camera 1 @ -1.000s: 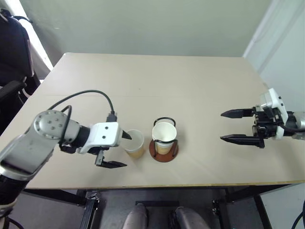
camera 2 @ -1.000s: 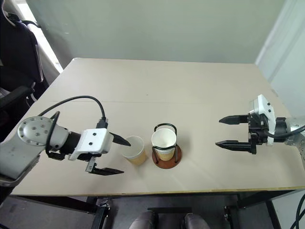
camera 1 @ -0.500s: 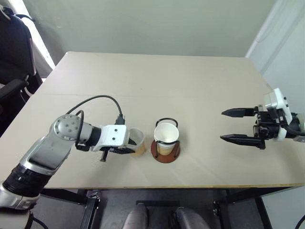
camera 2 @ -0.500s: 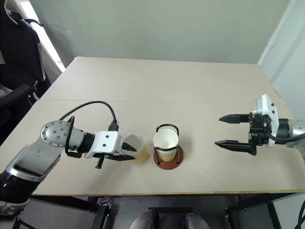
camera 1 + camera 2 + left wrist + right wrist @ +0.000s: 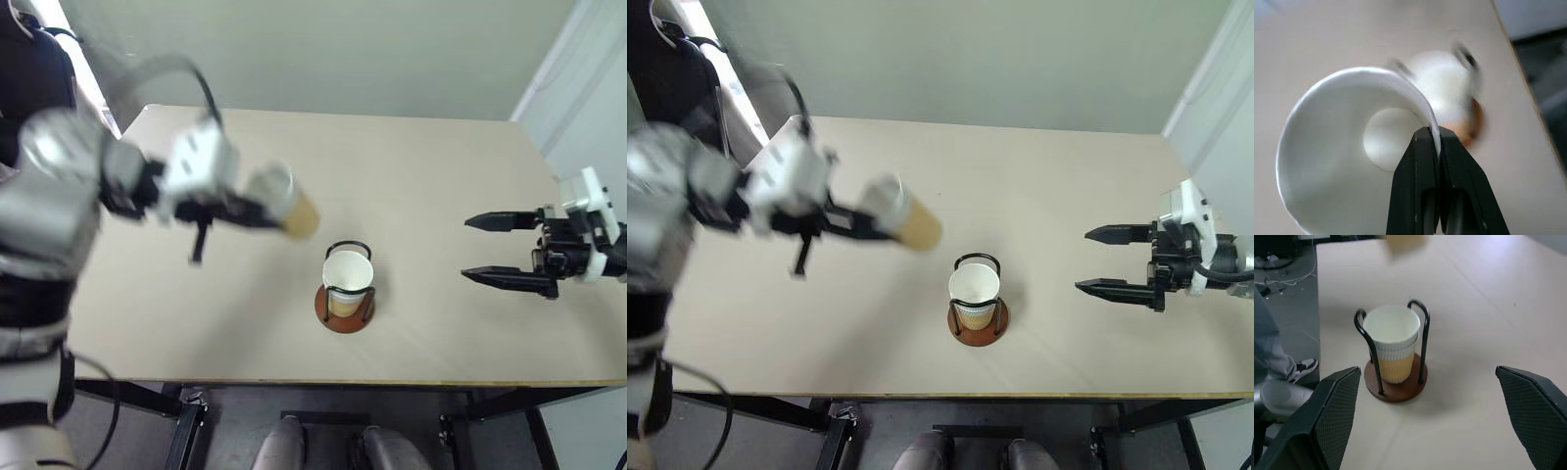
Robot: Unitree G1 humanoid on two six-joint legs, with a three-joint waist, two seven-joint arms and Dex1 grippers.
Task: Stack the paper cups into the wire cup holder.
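Next, my left gripper lets go of the tan paper cup inside the nested paper cups [image 5: 348,276] [image 5: 1439,81] that stand in the wire cup holder.
My left gripper [image 5: 257,215] is shut on the rim of a tan paper cup [image 5: 286,204], holding it tilted on its side in the air, up and left of the wire cup holder [image 5: 345,292]. In the left wrist view the two black fingers [image 5: 1425,161] pinch the cup's white rim [image 5: 1415,95], with the holder blurred beyond. The holder has a reddish-brown base and black wire loops, and nested paper cups [image 5: 1392,337] stand upright in it near the table's front edge. At the table's right side my right gripper [image 5: 502,251] hangs open, holding nothing and pointing left.
The beige table [image 5: 411,166] has its front edge just below the holder. A dark chair [image 5: 29,88] stands off the far left corner. A person's leg and shoe [image 5: 1283,367] show beyond the table in the right wrist view.
My left gripper closed on the cup's rim and lifted it off the table, up and slightly toward the far side, tipping it sideways. The right gripper barely moved.
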